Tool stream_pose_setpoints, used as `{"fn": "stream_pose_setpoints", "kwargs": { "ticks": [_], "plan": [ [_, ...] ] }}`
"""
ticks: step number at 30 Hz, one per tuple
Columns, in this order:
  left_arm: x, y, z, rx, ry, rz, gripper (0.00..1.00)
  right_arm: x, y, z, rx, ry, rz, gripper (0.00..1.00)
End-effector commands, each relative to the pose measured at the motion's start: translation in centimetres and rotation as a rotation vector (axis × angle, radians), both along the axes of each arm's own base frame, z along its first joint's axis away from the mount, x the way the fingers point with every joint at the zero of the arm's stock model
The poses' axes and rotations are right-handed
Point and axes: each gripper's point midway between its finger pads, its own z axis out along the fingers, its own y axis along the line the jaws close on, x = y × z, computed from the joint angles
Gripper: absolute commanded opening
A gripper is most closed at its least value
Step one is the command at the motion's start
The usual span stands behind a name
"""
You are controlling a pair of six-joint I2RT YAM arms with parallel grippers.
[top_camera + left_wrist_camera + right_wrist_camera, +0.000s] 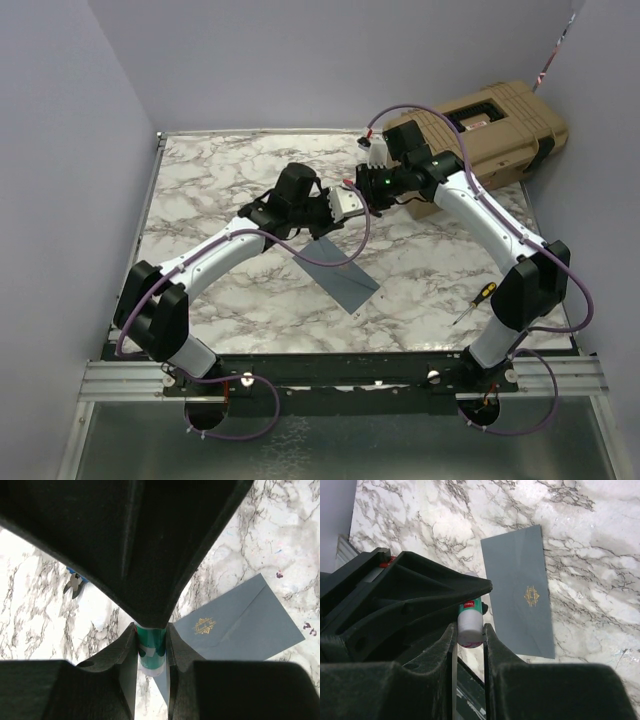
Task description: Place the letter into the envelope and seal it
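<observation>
Next, I release the glue stick, now above the envelope's far end, with my left gripper on the marble (371,218) between the grey-blue envelope and the tan hard case.
The grey-blue envelope (340,270) lies flat on the marble table with its flap down, and a small gold mark shows on its face (205,626) (531,595). The letter is out of view. Above the envelope's far end the two grippers meet tip to tip. My left gripper (151,652) (340,207) is shut on the green body of a glue stick (151,645). My right gripper (470,635) (365,187) is shut on the white end of the same glue stick (470,625). Each gripper's black fingers fill much of the other's wrist view.
A tan hard case (490,130) stands at the back right corner behind the right arm. A yellow-handled screwdriver (473,303) lies near the right arm's base. Blue-handled pliers (74,582) lie on the marble to the left in the left wrist view.
</observation>
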Motion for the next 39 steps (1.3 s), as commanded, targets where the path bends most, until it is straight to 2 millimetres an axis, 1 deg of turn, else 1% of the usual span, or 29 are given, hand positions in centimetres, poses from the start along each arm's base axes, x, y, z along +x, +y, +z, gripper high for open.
{"fn": "stream_pose_setpoints", "kwargs": {
  "ticks": [1,6,10,15,16,19,22,25,29,30,32,33,35,39],
  "plan": [
    [-1.0,-5.0,9.8,-0.19,-0.32,-0.176,0.0,-2.5,1.4,-3.0,0.001,0.158,0.03,0.01],
    [-1.6,-6.1,12.9,-0.241,-0.452,-0.21,0.0,-3.9,1.8,-3.5,0.027,0.236,0.052,0.01],
    [-2.3,-7.1,15.4,-0.312,-0.543,-0.227,0.0,-4.4,2.0,-3.8,0.036,0.283,0.047,0.0],
    [-3.6,-8.4,17.4,-0.395,-0.55,-0.283,0.0,-4.9,2.6,-3.7,0.072,0.338,0.055,0.01],
    [-3.9,-8.6,17.7,-0.413,-0.546,-0.296,0.0,-5.0,2.7,-3.8,0.07,0.331,0.06,0.0],
    [-5.1,-9.0,18.2,-0.453,-0.503,-0.346,0.0,-4.3,2.1,-4.1,0.02,0.279,0.046,0.0],
    [-6.5,-9.0,18.6,-0.482,-0.472,-0.393,0.0,-4.2,1.6,-5.3,-0.041,0.256,0.029,0.0],
    [-7.2,-9.0,18.9,-0.498,-0.476,-0.411,0.0,-4.4,1.6,-6.7,-0.099,0.258,0.012,0.0],
    [-7.7,-9.4,20.8,-0.522,-0.551,-0.418,0.0,-5.0,1.4,-9.2,-0.139,0.32,-0.009,0.0],
    [-7.6,-9.4,21.4,-0.525,-0.577,-0.415,0.0,-5.1,1.3,-9.6,-0.149,0.332,-0.008,0.0],
    [-7.6,-9.5,22.1,-0.529,-0.599,-0.413,0.0,-5.3,1.5,-9.7,-0.145,0.346,0.002,0.0],
    [-7.4,-9.6,22.1,-0.525,-0.601,-0.405,0.0,-5.2,1.5,-9.6,-0.143,0.34,0.001,0.0],
    [-6.9,-9.4,21.0,-0.502,-0.582,-0.377,0.0,-4.8,1.7,-8.7,-0.132,0.322,-0.003,0.0],
    [-6.1,-8.1,16.3,-0.421,-0.503,-0.285,0.0,-2.7,1.6,-5.7,-0.09,0.235,-0.066,0.0]
  ]
}}
